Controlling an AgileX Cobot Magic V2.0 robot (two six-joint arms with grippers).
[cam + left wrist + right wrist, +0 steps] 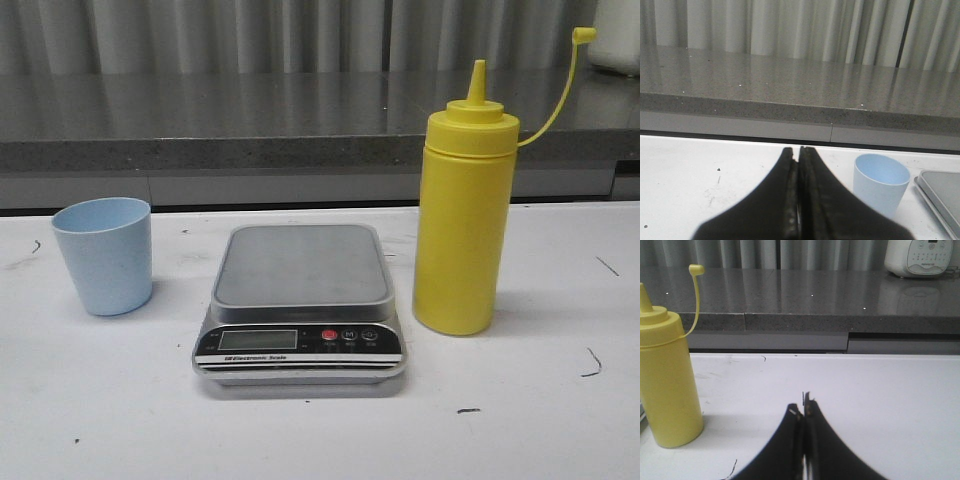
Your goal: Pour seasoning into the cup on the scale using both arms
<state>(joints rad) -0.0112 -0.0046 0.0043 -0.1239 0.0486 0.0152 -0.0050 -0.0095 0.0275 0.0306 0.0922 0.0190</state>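
Note:
The robot's left gripper needs to close on the rim of the pale blue cup (61, 223) (856, 162), on the side that faces away from the scale.
The yellow seasoning bottle (463, 218) stands upright on the white table, right of the scale (300, 300), its cap off and hanging on a thin tether (583, 36). The pale blue cup (104, 255) stands upright on the table left of the scale, not on its platform. The scale's steel platform is bare. Neither gripper shows in the front view. My left gripper (797, 152) is shut and empty, with the cup (880, 182) a little to its side. My right gripper (802, 407) is shut and empty, with the bottle (667, 385) well off to its side.
A grey stone counter (300, 125) runs along behind the table, with a curtain behind it. A white appliance (922, 257) stands on the counter at the far right. Small dark marks dot the white table (540, 420).

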